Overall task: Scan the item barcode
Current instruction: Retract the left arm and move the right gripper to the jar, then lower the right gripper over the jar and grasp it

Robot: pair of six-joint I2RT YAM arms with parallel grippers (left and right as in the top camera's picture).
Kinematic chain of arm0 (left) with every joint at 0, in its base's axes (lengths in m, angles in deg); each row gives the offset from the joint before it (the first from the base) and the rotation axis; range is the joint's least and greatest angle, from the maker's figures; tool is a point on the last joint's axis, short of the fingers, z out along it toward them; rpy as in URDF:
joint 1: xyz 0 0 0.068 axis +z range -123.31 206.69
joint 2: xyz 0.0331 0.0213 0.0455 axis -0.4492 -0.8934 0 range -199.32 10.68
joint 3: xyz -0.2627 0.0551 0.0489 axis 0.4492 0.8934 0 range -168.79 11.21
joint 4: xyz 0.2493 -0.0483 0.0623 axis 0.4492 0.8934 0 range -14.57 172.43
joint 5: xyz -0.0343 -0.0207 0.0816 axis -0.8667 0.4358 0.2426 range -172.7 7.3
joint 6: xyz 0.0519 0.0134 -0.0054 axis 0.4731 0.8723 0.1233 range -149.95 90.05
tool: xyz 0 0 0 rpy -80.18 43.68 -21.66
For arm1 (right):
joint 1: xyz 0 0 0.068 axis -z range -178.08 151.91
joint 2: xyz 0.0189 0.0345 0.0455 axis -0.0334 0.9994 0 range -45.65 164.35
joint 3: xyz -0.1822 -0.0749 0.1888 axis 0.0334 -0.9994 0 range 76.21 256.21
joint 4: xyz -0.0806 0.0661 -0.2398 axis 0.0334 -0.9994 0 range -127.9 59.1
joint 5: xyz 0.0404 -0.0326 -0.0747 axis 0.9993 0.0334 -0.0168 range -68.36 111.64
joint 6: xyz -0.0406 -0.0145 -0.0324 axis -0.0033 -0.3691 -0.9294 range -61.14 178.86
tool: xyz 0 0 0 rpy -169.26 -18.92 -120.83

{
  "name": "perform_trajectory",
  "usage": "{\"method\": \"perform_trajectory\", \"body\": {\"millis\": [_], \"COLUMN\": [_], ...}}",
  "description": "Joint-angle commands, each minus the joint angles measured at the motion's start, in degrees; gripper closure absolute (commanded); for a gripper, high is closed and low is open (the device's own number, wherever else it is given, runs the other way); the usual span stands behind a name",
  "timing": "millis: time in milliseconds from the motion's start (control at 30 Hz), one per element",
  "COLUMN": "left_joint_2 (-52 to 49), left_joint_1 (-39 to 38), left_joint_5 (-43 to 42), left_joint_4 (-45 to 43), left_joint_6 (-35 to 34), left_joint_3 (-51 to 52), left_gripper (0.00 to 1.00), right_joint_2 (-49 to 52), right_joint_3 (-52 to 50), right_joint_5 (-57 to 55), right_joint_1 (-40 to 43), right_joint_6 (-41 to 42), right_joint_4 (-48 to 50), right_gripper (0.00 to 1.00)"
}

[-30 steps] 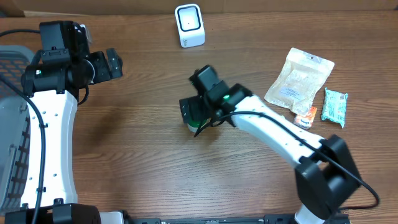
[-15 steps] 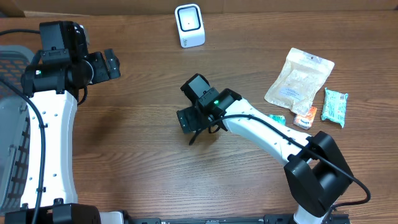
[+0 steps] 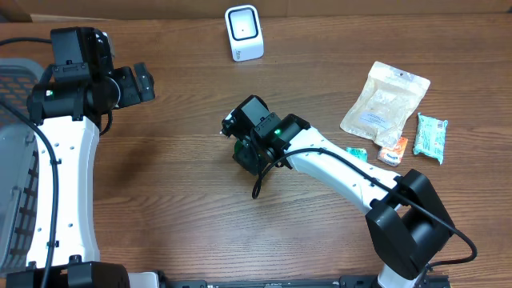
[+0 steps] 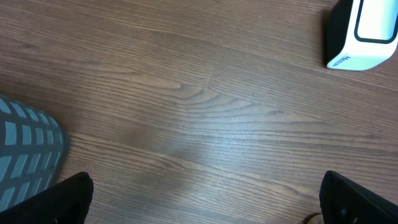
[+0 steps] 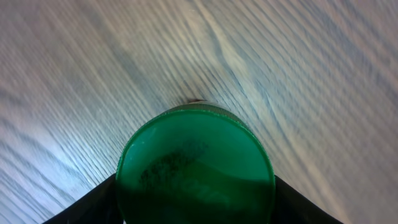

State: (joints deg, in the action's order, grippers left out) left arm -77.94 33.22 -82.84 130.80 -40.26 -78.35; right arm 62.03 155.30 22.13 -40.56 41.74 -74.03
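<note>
The robot's right gripper holds the green lid from straight above and hides the container's side, so it should open and take the lid at a slant point(image 3: 243, 152) before lifting it.
The item is a container with a round green lid point(image 5: 196, 165), filling the lower middle of the right wrist view. My right gripper point(image 5: 196, 193) is shut on it, a black finger pressed against each side of the lid. From overhead the right gripper point(image 3: 248, 144) covers most of the item point(image 3: 240, 150) at the table's middle. No barcode shows. The white scanner point(image 3: 243, 32) stands at the back edge, also in the left wrist view's top right corner as the scanner point(image 4: 367, 31). My left gripper point(image 3: 144, 84) hovers open at the left, nothing between its fingers point(image 4: 68, 199).
A pale pouch point(image 3: 384, 100), a teal packet point(image 3: 430, 136) and two small sachets point(image 3: 394, 150) lie at the right. A grey basket point(image 3: 16, 160) stands off the left edge; its corner point(image 4: 28, 149) shows in the left wrist view.
The right gripper shifted slightly left, turned over the green-lidded item, and its jaws narrowed onto the lid. The left arm has not moved.
</note>
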Motion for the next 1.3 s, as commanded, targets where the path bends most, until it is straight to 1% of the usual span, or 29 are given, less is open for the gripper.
{"method": "perform_trajectory", "body": {"millis": [0, 67, 133, 200, 267, 300, 333, 433, 467, 567, 633, 733, 767, 833, 933, 1000, 1167, 1267], "left_joint_2": [0.4, 0.4, 0.4, 0.4, 0.4, 0.4, 0.4, 0.4, 0.4, 0.4, 0.4, 0.4, 0.4, 0.4, 0.4, 0.4, 0.4, 0.4], "left_joint_1": [0.3, 0.3, 0.3, 0.3, 0.3, 0.3, 0.3, 0.3, 0.3, 0.3, 0.3, 0.3, 0.3, 0.3, 0.3, 0.3, 0.3, 0.3], "left_joint_5": [0.7, 0.7, 0.7, 0.7, 0.7, 0.7, 0.7, 0.7, 0.7, 0.7, 0.7, 0.7, 0.7, 0.7, 0.7, 0.7, 0.7, 0.7], "left_joint_4": [0.1, 0.1, 0.1, 0.1, 0.1, 0.1, 0.1, 0.1, 0.1, 0.1, 0.1, 0.1, 0.1, 0.1, 0.1, 0.1, 0.1, 0.1], "left_joint_6": [0.9, 0.9, 0.9, 0.9, 0.9, 0.9, 0.9, 0.9, 0.9, 0.9, 0.9, 0.9, 0.9, 0.9, 0.9, 0.9, 0.9, 0.9], "left_joint_3": [-0.7, -0.7, -0.7, -0.7, -0.7, -0.7, -0.7, -0.7, -0.7, -0.7, -0.7, -0.7, -0.7, -0.7, -0.7, -0.7, -0.7, -0.7], "left_gripper": [0.0, 0.0, 0.0, 0.0, 0.0, 0.0, 0.0, 0.0, 0.01, 0.0, 0.0, 0.0, 0.0, 0.0, 0.0, 0.0, 0.0, 0.0], "right_joint_2": [0.0, 0.0, 0.0, 0.0, 0.0, 0.0, 0.0, 0.0, 0.0, 0.0, 0.0, 0.0, 0.0, 0.0, 0.1, 0.2, 0.2, 0.4], "right_joint_3": [1.1, 1.1, 1.1, 1.1, 1.1, 1.3, 1.5, 2.8, 3.7, 7.5, 11.5, 15.4, 15.8, 15.4, 12.3, 9.0, 6.4, 6.4], "right_joint_5": [-0.8, -0.9, -0.9, -0.8, -0.1, 0.7, 1.5, 2.7, 2.6, 2.6, 2.6, 2.8, 3.5, 3.1, -4.3, -4.7, 0.3, -0.9], "right_joint_1": [-0.2, -0.2, -0.1, -0.1, -0.1, -0.1, -0.2, -0.2, -0.2, 0.3, 1.2, 2.3, 2.7, 3.1, 3.3, 3.1, 3.1, 3.0], "right_joint_6": [-18.9, -29.3, -36.8, -38.7, -38.6, -38.4, -36.3, -30.9, -28.0, -14.7, 1.3, 21.9, 29.4, 39.8, 60.1, 65.4, 66.2, 66.4], "right_joint_4": [-1.1, -2.6, -3.5, -3.2, -2.1, -1.6, -0.5, 0.2, 0.2, -0.3, -1.4, -5.1, -6.6, -9.0, -11.8, -9.7, -5.2, -3.5], "right_gripper": [0.38, 0.38, 0.38, 0.37, 0.34, 0.22, 0.0, 0.0, 0.0, 0.0, 0.0, 0.0, 0.0, 0.0, 0.0, 0.0, 0.0, 0.0]}}
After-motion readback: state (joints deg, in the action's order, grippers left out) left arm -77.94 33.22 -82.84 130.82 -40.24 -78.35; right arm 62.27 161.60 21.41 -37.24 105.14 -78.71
